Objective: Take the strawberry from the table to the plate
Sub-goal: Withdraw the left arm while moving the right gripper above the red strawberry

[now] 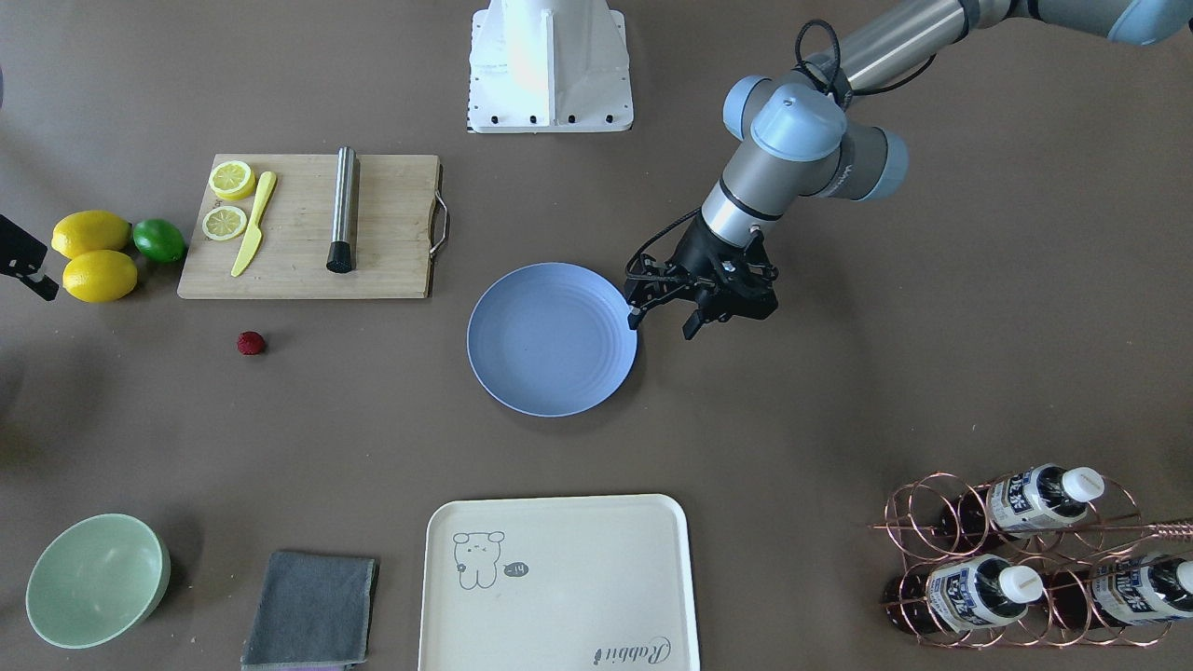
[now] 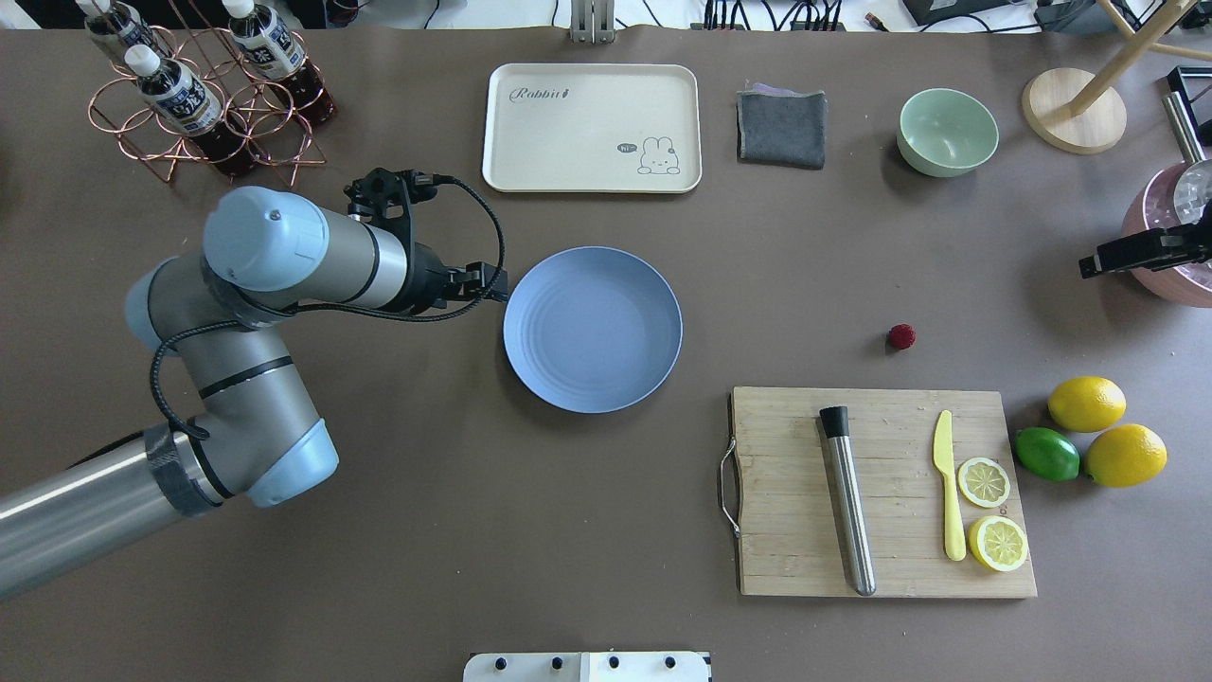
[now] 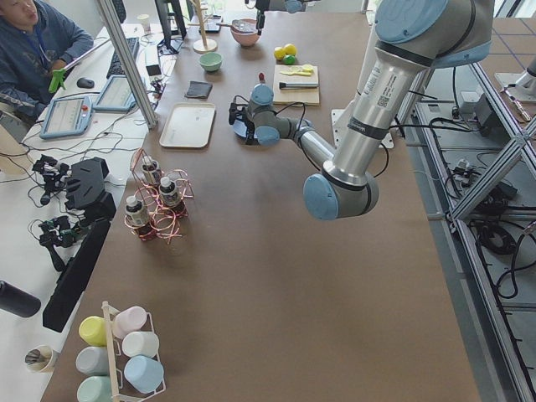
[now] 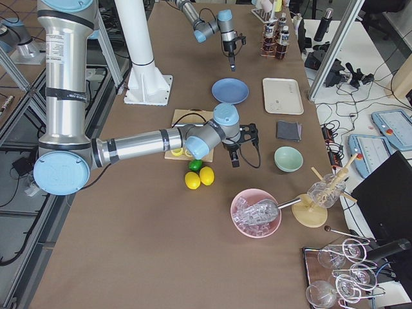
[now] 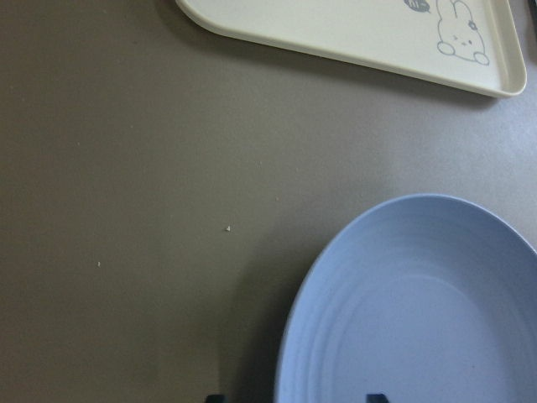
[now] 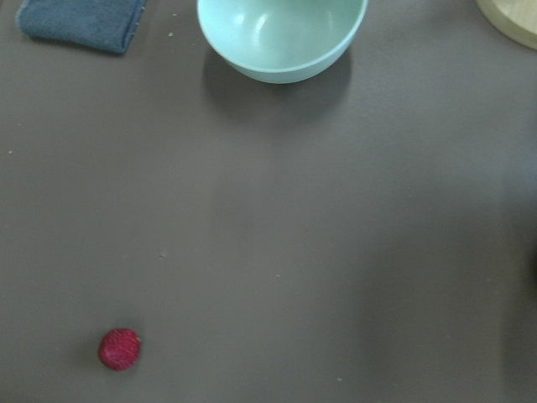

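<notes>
The strawberry beside the wooden cutting board is next for my right gripper, which should go there and close around the strawberry's middle [image 1: 251,343] [image 6: 119,349].
The strawberry [image 1: 250,343] [image 2: 901,335] is a small dark-red berry lying on the brown table [image 2: 379,530], just beyond the cutting board. It also shows low in the right wrist view [image 6: 119,349]. The blue plate [image 1: 552,338] [image 2: 592,329] [image 5: 419,311] sits at the table's middle with nothing on it. My left gripper [image 1: 664,324] [image 2: 494,281] hovers at the plate's rim, open and holding nothing. My right gripper [image 2: 1089,266] [image 1: 42,284] hangs near the lemons and the pink bucket, well off from the strawberry. It is open.
A wooden cutting board [image 2: 881,493] carries a steel rod, a yellow knife and two lemon slices. Two lemons and a lime [image 2: 1046,453] lie beside it. A green bowl [image 2: 947,131], grey cloth [image 2: 781,128], cream tray [image 2: 592,128] and bottle rack [image 2: 204,95] line the far side.
</notes>
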`<state>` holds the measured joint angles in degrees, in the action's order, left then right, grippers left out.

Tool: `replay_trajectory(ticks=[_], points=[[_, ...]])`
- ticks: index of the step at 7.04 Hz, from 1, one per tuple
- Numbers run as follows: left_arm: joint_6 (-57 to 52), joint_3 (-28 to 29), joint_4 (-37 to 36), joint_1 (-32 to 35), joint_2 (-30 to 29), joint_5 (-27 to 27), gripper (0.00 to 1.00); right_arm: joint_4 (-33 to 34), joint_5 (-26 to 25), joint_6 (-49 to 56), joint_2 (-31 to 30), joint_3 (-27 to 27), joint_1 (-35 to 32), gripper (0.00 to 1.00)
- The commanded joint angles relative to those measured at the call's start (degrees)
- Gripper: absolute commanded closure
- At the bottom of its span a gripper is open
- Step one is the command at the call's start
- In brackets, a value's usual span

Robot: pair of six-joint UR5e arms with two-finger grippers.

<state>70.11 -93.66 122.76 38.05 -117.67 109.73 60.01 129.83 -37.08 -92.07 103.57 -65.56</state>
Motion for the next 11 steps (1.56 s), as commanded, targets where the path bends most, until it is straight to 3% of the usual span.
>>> replay_trajectory(ticks=[1,3,4,5,6,7,9,11], points=[[-12.66,-9.14,-10.4,5.7,6.72,4.26,0.01,0.1,-4.81,-11.98,5.91,-0.56,8.04,0.0],[-29.58,-10.66,-10.7,16.81,17.68,9.95,0.0,3.94,-11.15,-17.4,9.71,-0.92,14.12,0.0],[-43.51,-11.97,-10.53,24.71,25.31,14.33,0.0,5.97,-13.0,-17.5,10.33,-1.01,15.45,0.0],[-55.92,-8.59,-12.0,35.84,27.74,22.99,0.0,6.69,-14.41,-17.76,10.34,-1.09,16.77,0.0],[-63.7,-3.95,-13.5,42.65,27.94,26.99,0.0,6.7,-14.69,-18.11,10.34,-1.01,17.3,0.0],[-65.52,-2.68,-18.21,44.63,28.37,26.77,0.0,6.7,-14.78,-18.21,10.42,-1.01,17.48,0.0],[-66.06,-3.98,-41.97,50.95,25.41,25.19,0.0,6.7,-14.78,-18.21,10.25,-1.18,17.92,0.0],[-69.49,-3.29,-39.62,53.44,29.69,19.25,0.0,6.26,-15.73,-18.47,10.25,-3.19,19.15,0.01]])
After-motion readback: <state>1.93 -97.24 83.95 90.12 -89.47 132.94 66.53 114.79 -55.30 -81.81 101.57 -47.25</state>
